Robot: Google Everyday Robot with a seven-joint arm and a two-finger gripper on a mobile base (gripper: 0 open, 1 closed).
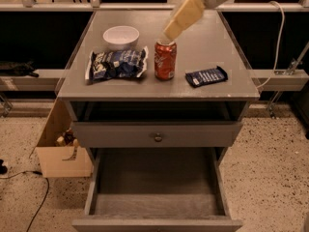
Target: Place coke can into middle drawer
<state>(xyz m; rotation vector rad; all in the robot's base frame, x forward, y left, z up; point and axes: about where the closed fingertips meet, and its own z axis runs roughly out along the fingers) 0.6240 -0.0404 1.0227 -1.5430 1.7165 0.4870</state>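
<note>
Next, the robot's gripper will move to the middle of the coke can's red side [165, 60], below the can's silver top, and close there.
The coke can [165, 61], red with white lettering and a silver top, stands upright near the middle of the grey cabinet top [203, 42]. My gripper [167, 35], cream-coloured, reaches down from the upper right and hangs just above and behind the can's top. The arm's white body is at the top edge of the view. The middle drawer [157, 180] of the cabinet is pulled out, a wide grey box with tall side walls and a bare floor.
A white bowl [121, 36] and a blue-and-white snack bag [116, 64] lie left of the can. A flat dark blue packet [206, 76] lies to its right. A shut drawer front with a round knob [158, 137] sits above the open drawer. A cardboard box [63, 149] stands on the floor at left.
</note>
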